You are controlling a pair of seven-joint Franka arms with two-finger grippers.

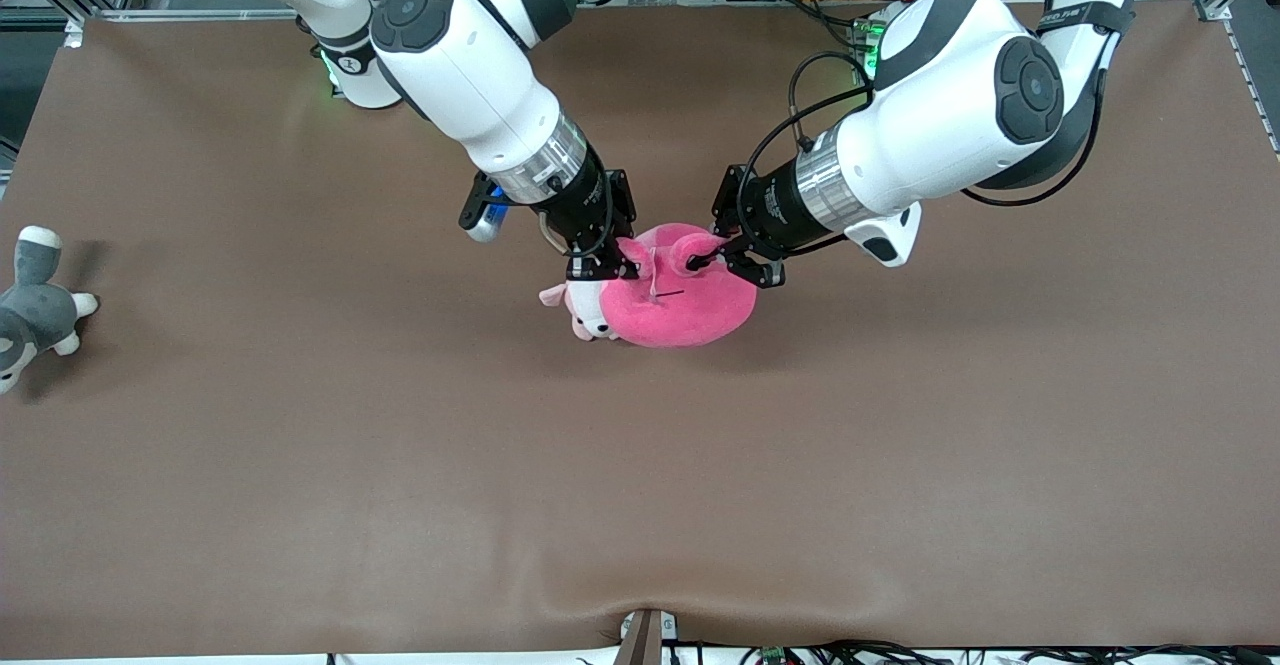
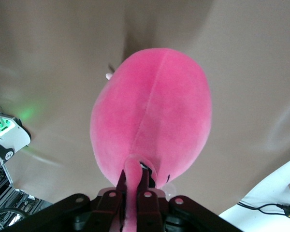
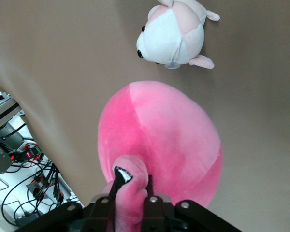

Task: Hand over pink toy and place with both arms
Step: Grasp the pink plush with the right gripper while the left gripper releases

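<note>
Next, my right gripper lets go of the pink toy on the brown table [image 1: 278, 329] between the grey-and-white plush dog and puppy plush.
The pink toy [image 1: 670, 310] is a big round hot-pink plush, hanging just above the middle of the brown table [image 1: 300, 465] between both grippers. My left gripper [image 1: 705, 263] is shut on a thin pink flap at the toy's top. In the left wrist view that flap runs between the jaws of the left gripper [image 2: 134, 176], with the pink toy's body [image 2: 154, 116] below. My right gripper [image 1: 610, 267] is shut on a second, thicker flap on the toy's end toward the right arm. The right wrist view shows the right gripper [image 3: 133, 181] pinching that flap, above the toy's body [image 3: 159, 135].
A small pale pink-and-white puppy plush [image 1: 585, 310] lies on the table, partly under the pink toy; the right wrist view shows this puppy plush [image 3: 171, 36] too. A grey-and-white plush dog [image 1: 35, 305] lies at the table's edge toward the right arm's end.
</note>
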